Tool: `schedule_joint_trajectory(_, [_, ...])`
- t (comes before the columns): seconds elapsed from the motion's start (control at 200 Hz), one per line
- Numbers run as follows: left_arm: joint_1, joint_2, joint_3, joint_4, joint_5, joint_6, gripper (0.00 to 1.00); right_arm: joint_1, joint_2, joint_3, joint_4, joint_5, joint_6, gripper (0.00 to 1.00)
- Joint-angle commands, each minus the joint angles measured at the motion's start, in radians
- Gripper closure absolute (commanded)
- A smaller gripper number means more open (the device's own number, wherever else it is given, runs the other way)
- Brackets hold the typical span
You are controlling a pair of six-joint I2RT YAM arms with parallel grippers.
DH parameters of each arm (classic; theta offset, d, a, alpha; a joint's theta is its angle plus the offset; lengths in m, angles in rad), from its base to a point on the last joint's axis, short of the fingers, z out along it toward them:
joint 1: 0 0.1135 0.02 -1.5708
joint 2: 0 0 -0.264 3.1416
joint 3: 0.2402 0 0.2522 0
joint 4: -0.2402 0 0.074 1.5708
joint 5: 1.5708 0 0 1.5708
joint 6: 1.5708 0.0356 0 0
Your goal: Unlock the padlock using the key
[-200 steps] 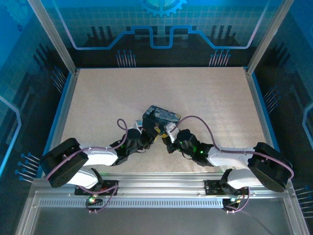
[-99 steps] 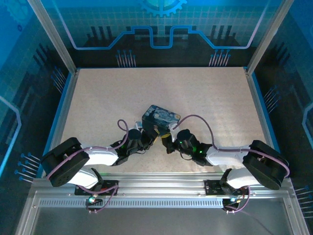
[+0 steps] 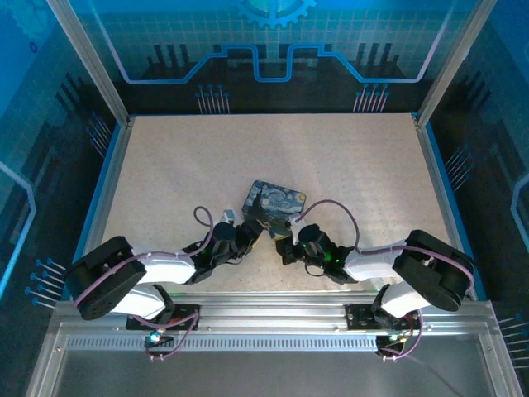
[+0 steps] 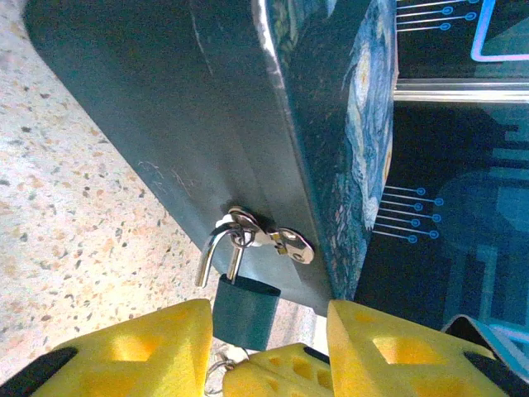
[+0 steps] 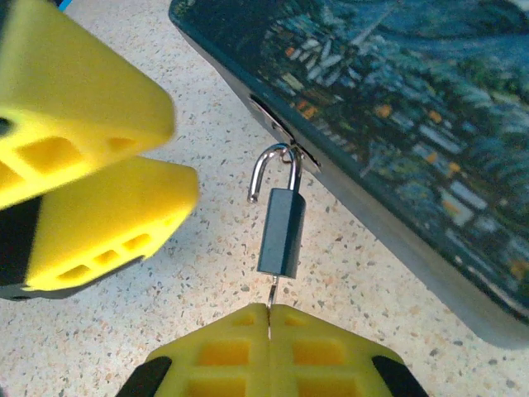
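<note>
I can see the shackle is open but still hooked on the hasp, so I need to let go of the key with my right gripper and take the padlock body (image 5: 283,234) while my left gripper braces the tin.
The small dark padlock (image 5: 281,231) hangs from the hasp (image 4: 285,241) on the side of the blue-and-yellow painted tin (image 3: 275,201). One leg of its silver shackle (image 5: 263,172) stands free of the body. The thin key (image 5: 272,291) sticks into the padlock's underside, and my right gripper (image 5: 269,311) is shut on it just below. My left gripper (image 4: 266,318) is open, with both yellow fingers short of the padlock body (image 4: 245,310), off to its left, not touching it. In the top view both grippers (image 3: 252,234) (image 3: 286,240) meet at the tin's near edge.
The tin lies on the speckled tabletop (image 3: 165,165) near the middle, tilted. A wire key ring (image 4: 216,368) dangles by the right gripper's finger. Blue rails edge the table on the left and right, and the arm bases sit at the near edge.
The tin has turned and slid slightly to the right. Both arms have drawn in closer to the near edge, with the right elbow pulled inward.
</note>
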Motion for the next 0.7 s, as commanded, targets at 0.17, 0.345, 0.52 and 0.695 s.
schedule_joint_trajectory(0.17, [-0.006, -0.286, 0.048, -0.444, -0.150, 0.194, 0.40, -0.063, 0.044, -0.069, 0.157, -0.078, 0.261, 1.00])
schedule_joint_trajectory(0.345, [0.004, -0.424, 0.093, -0.673, -0.222, 0.301, 0.27, -0.087, 0.083, -0.055, 0.148, -0.131, 0.331, 1.00])
schedule_joint_trajectory(0.52, [0.048, -0.468, 0.113, -0.744, -0.192, 0.375, 0.22, -0.089, 0.110, -0.046, 0.151, -0.134, 0.330, 0.96])
schedule_joint_trajectory(0.695, [0.128, -0.458, 0.124, -0.741, -0.090, 0.429, 0.18, -0.090, 0.109, -0.036, 0.130, -0.145, 0.300, 0.91])
